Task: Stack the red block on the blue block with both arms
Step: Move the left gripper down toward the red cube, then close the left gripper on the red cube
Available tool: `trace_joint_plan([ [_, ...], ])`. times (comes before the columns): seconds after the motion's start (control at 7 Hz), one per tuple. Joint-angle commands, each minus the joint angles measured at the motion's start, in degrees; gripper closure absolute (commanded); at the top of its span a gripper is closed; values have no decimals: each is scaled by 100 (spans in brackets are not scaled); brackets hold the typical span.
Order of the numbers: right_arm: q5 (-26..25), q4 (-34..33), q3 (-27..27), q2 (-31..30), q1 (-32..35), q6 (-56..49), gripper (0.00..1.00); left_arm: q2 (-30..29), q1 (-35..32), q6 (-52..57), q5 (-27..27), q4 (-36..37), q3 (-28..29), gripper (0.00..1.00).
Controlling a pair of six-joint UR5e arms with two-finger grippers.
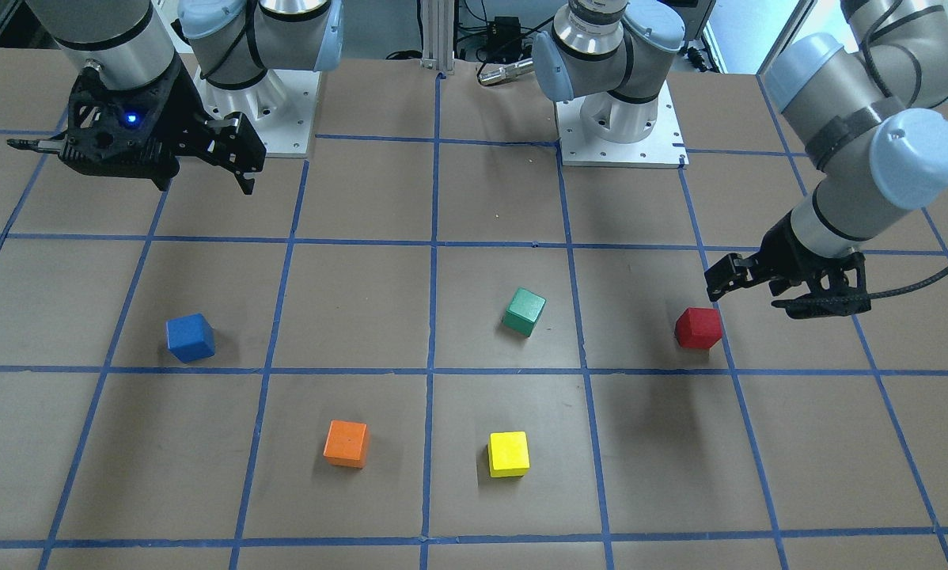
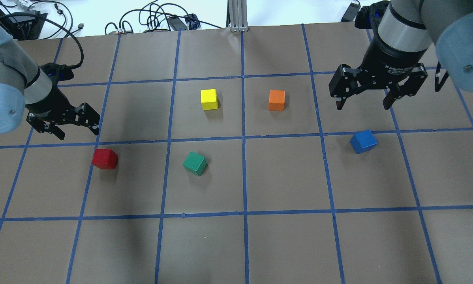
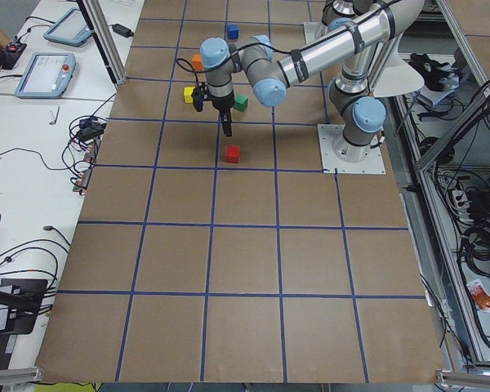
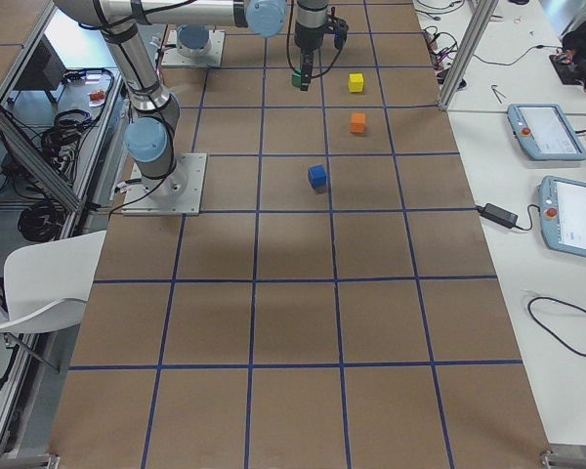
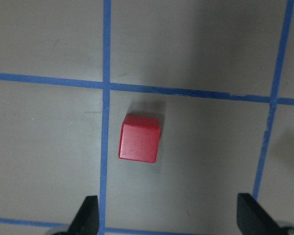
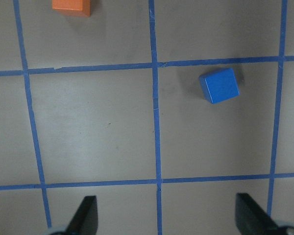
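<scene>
My left gripper is going to close on the sides of the red block (image 1: pixel 699 329) (image 5: pixel 139 139) that face toward the green cube and the blue tape line close by.
The red block (image 2: pixel 105 159) lies on the brown paper on my left side, also in the front-facing view (image 1: pixel 697 328) and the left wrist view (image 5: pixel 139 138). My left gripper (image 2: pixel 78 132) hovers open and empty above it, a little farther out and to the left. The blue block (image 2: pixel 363 141) lies on my right side, also in the front-facing view (image 1: pixel 190 337) and the right wrist view (image 6: pixel 218 85). My right gripper (image 2: pixel 363 105) hangs open and empty high above the table, just beyond the blue block.
A green cube (image 2: pixel 195 163) lies tilted right of the red block. A yellow cube (image 2: pixel 209 99) and an orange cube (image 2: pixel 276 100) lie farther out near the middle. Blue tape lines grid the paper-covered table (image 2: pixel 284 244). Both arm bases (image 1: pixel 620 134) stand at my edge.
</scene>
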Motion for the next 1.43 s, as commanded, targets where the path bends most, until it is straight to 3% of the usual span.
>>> trace_joint_plan([
  [0.0,-1,7,0,0,-5,0,0,-441,134,687,14,1198,-747,0],
  [0.57,-10,7,0,0,-5,0,0,-934,72,1014,31,1607,-759,0],
  [0.71,-1,7,0,0,3,0,0,-961,81,1031,23,1634,-750,10],
  [1.14,-1,-2,0,0,4,-9,0,-944,46,944,22,1529,-759,85],
  [1.29,-1,-2,0,0,4,-9,0,-761,-7,909,31,1494,-750,90],
])
